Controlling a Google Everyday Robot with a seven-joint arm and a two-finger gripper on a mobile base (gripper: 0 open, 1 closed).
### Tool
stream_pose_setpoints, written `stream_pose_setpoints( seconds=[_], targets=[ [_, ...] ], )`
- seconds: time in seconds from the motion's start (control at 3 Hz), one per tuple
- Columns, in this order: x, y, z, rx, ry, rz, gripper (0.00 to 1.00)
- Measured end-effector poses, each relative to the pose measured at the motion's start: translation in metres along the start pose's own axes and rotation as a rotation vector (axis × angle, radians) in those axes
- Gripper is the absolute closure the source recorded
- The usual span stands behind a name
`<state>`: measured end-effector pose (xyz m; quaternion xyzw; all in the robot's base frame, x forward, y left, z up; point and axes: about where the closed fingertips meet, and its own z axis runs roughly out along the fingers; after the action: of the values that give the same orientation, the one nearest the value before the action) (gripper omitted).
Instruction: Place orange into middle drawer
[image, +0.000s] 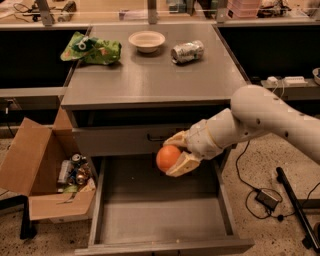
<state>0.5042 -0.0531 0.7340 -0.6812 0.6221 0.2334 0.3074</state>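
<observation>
The robot's gripper needs to release the orange near the center of the middle drawer's bare bottom (181, 207), a little toward the side of the robot's arm.
The orange (167, 158) is round and bright, held between my cream fingers. My gripper (175, 155) is shut on it and holds it in the air above the back part of the middle drawer (160, 220). That drawer is pulled out, a wide grey metal tray with low side walls and a bare flat bottom. My white arm reaches in from the right. Just behind the orange is a shut grey drawer front (120, 140) with a small black handle.
On the cabinet top (150, 80) lie a green chip bag (92, 48), a cream bowl (146, 40) and a crushed silver can (187, 51). An open cardboard box (47, 175) with cans stands on the floor at the left. Cables and a black leg lie at the right.
</observation>
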Motion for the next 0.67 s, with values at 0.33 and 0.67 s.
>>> stream_pose_setpoints(
  seconds=[0.33,0.67],
  targets=[
    [0.0436,0.0106,0.0230,0.033,-0.016,0.095,1.00],
    [0.0517,0.0110,0.0285,0.043,-0.021,0.114,1.00]
  ],
)
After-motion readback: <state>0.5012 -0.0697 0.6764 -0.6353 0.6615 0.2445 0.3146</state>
